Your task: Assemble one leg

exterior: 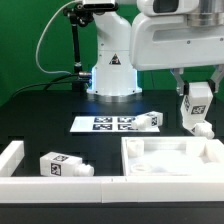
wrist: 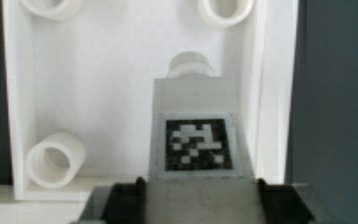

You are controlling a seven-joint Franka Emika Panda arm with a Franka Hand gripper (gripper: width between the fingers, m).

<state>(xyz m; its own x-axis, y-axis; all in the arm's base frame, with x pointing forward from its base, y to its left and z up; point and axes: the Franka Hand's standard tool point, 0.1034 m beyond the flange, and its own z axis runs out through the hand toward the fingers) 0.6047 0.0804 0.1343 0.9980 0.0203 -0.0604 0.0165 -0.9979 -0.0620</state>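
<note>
Next, I let go of the leg with my gripper so that it is upright in the white panel's front corner (exterior: 213,163) (wrist: 226,160) farthest from the loose front leg.
My gripper (exterior: 197,108) is shut on a leg (exterior: 196,113), a chunky white peg with a black-and-white tag. It holds the leg upright above the far right corner of the large white square panel (exterior: 170,168). In the wrist view the leg (wrist: 195,120) runs out from between my fingers (wrist: 130,196), with its tag facing the camera, over the panel (wrist: 105,90) with its round holes. Two more legs lie loose: one (exterior: 65,166) at the front on the exterior view's left, one (exterior: 150,120) by the marker board.
The marker board (exterior: 108,124) lies flat in the middle of the black table. A white rail (exterior: 10,160) stands at the exterior view's left edge, and a white rim (exterior: 60,184) runs along the front. The robot base (exterior: 112,70) stands behind.
</note>
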